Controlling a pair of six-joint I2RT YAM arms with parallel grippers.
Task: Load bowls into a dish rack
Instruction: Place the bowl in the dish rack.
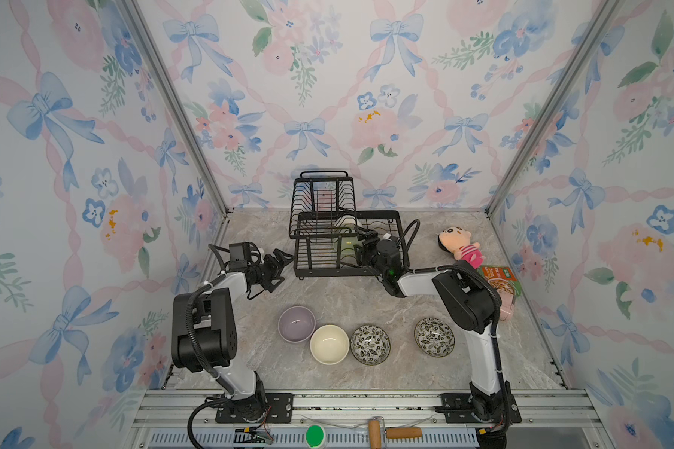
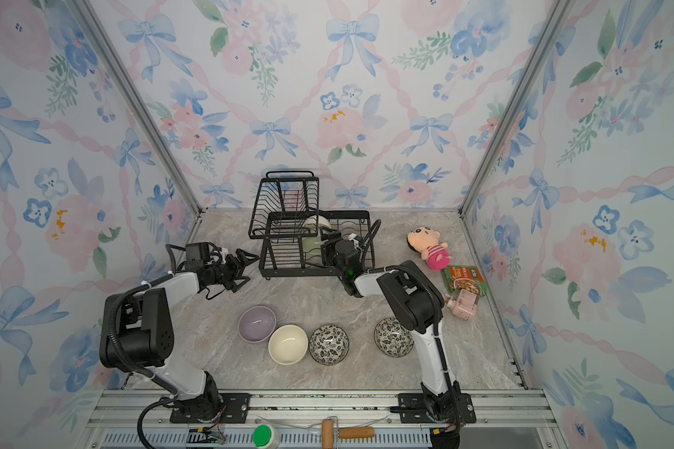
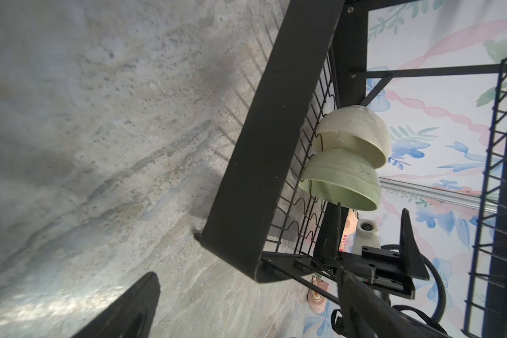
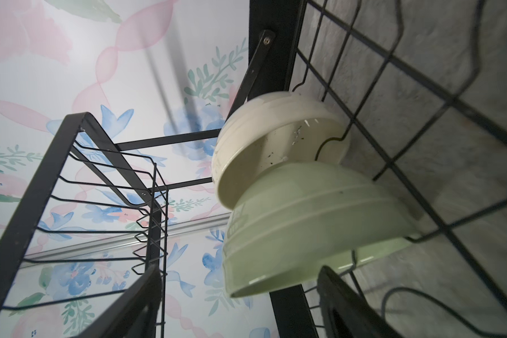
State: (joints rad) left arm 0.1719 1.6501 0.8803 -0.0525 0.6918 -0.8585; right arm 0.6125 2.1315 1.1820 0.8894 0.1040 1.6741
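Observation:
The robot's left gripper needs to next grab the rim of the lavender bowl [image 1: 314, 319], on the side nearest the cream bowl on the table.
The black wire dish rack [image 1: 382, 213] stands at the back of the table. In its lower tray a cream bowl [image 4: 275, 140] and a pale green bowl [image 4: 305, 234] lean on edge, one against the other. My right gripper [image 4: 240, 272] is inside the tray, open, its fingers either side of the green bowl's rim with gaps showing. My left gripper [image 1: 285, 260] hangs open and empty beside the rack's left end. On the table in front lie a lavender bowl [image 1: 296, 323], a cream bowl [image 1: 329, 344] and two leaf-patterned bowls [image 1: 370, 345] [image 1: 434, 336].
A plush doll [image 1: 460, 243], a food packet [image 1: 499, 280] and a pink object [image 1: 506, 307] lie along the right wall. A green-lidded item [image 1: 315, 435] and a wooden-handled tool [image 1: 390, 431] rest on the front rail. The raised basket [image 1: 323, 194] overhangs the tray's left part.

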